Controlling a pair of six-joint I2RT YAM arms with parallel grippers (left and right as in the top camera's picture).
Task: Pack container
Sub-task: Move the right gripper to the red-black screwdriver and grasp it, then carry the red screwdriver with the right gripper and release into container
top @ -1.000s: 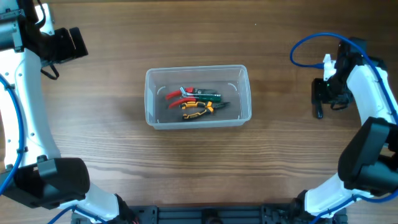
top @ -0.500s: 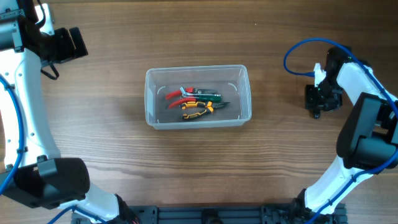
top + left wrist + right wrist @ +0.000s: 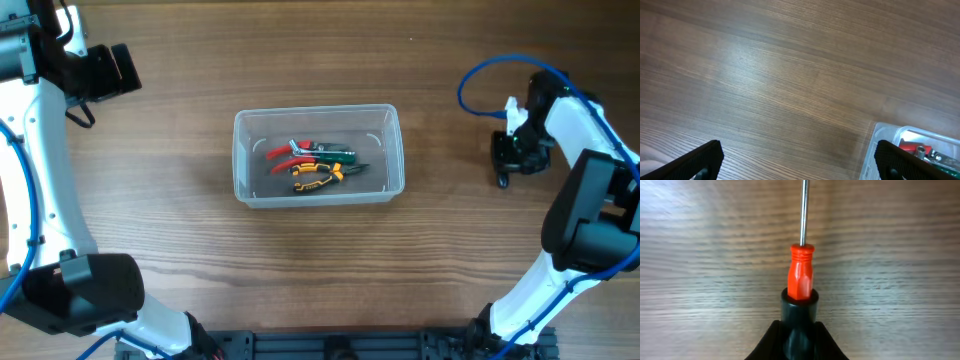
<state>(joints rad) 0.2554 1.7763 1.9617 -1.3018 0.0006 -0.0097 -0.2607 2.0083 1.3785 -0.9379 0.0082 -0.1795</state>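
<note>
I should release the screwdriver with my right gripper inside the container [image 3: 316,164], between the green-handled tool and the yellow-handled pliers.
The clear plastic container [image 3: 318,111] sits mid-table. It holds red-handled pliers [image 3: 285,154], a green-handled tool [image 3: 338,155] and yellow-handled pliers [image 3: 315,180]. My right gripper [image 3: 512,160] is well to the right of it, low over the table. It is shut on the black end of a screwdriver [image 3: 801,275] with an orange grip, its metal shaft pointing away from the jaws [image 3: 800,336]. My left gripper [image 3: 100,72] is open and empty at the far left. In the left wrist view its jaws [image 3: 800,162] frame bare wood and a corner of the container [image 3: 880,150].
A blue cable [image 3: 485,75] loops above the right arm. The wooden table [image 3: 200,260] surrounds the container on all sides. Both arm bases stand at the near edge.
My right gripper has shifted a little to the left with the screwdriver and turned slightly. The left arm and the container have not moved.
</note>
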